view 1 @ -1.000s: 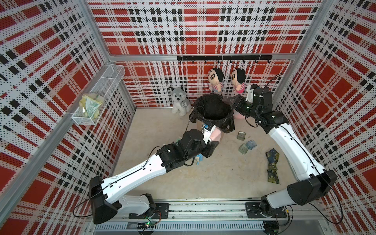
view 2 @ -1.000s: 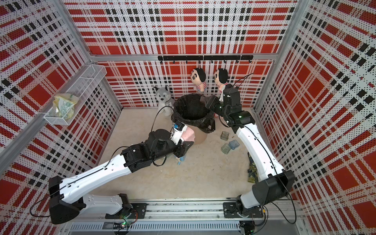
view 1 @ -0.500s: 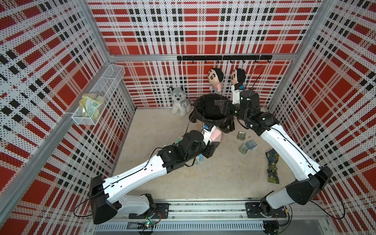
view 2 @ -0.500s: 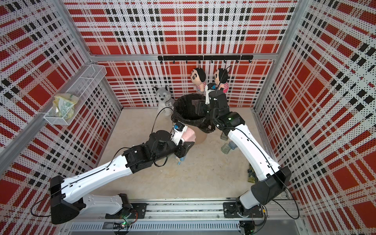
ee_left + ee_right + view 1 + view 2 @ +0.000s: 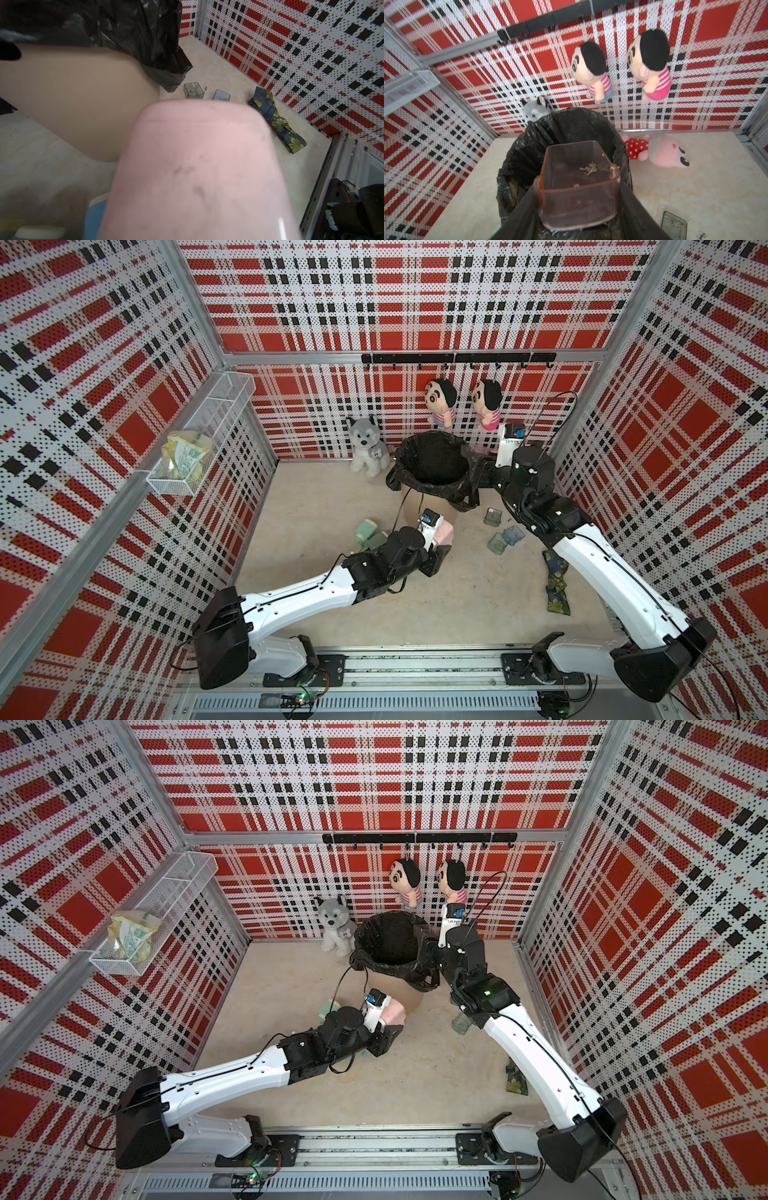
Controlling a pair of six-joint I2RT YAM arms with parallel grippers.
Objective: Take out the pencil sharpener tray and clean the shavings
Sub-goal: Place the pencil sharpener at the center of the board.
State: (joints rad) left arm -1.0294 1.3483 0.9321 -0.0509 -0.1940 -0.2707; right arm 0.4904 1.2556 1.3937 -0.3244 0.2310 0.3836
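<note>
Next, my left gripper puts the pink pencil sharpener down on the floor before the bin (image 5: 438, 568), next to the blue sharpener.
My right gripper (image 5: 579, 225) is shut on the clear pinkish tray (image 5: 577, 187) and holds it over the right rim of the bin (image 5: 529, 158), which is lined with a black bag. A small clump of shavings (image 5: 589, 168) sticks to the tray's inside. In both top views the right gripper (image 5: 478, 466) (image 5: 426, 946) is at the bin (image 5: 432, 460) (image 5: 388, 940). My left gripper (image 5: 436, 549) (image 5: 384, 1036) is shut on the pink pencil sharpener (image 5: 444, 531) (image 5: 392, 1011) in the air in front of the bin. The pencil sharpener (image 5: 197, 166) hides the left fingers in the left wrist view.
Three small clear trays (image 5: 493, 516) (image 5: 513, 534) (image 5: 497, 543) and a floral cloth (image 5: 555, 585) lie right of the bin. Green sharpeners (image 5: 365, 531) lie to its left. A husky plush (image 5: 368, 443), two hanging dolls (image 5: 440, 400) and a pink plush (image 5: 664, 153) are near the back wall.
The right gripper swung left with the tray over the bin's rim, then drew back a little to the right. The left arm has moved down.
</note>
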